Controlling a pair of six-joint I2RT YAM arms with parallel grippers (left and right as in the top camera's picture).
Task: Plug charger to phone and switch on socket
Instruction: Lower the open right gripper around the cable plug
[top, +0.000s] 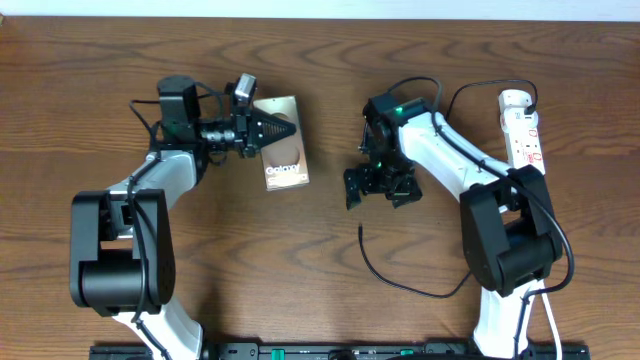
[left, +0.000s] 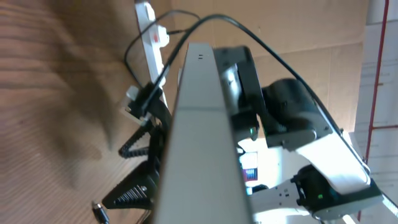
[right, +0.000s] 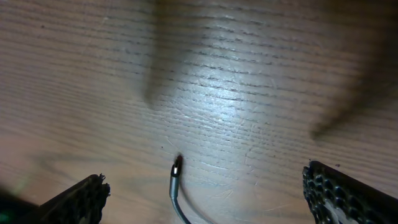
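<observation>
Next, I will close my right gripper on the body of the charger's connector (top: 361, 234) (right: 174, 186), just behind the connector's metal tip, because that tip has to go into the phone.
The bronze-brown phone (top: 285, 165) with white "Galaxy" lettering sits left of centre, and my left gripper (top: 272, 129) is shut on its upper end. Seen from the left wrist, the phone (left: 199, 130) is a pale slab running up the middle and hides my own fingers. The charger (top: 400, 283), a thin black cable, loops across the table, its connector tip (top: 360, 232) lying free. My right gripper (top: 378, 190) hovers open just above that tip. In the right wrist view the connector tip (right: 176, 167) lies between the wide-apart fingers (right: 81, 202), untouched. The white socket (top: 523, 125) lies at the far right.
The right arm's white links (top: 455, 155) cross between the socket and the table's middle. Black cable loops (top: 470, 95) run near the socket's top end. In the left wrist view the socket (left: 151, 34) shows far off, with the right gripper's ribbed finger (left: 138, 190) nearer.
</observation>
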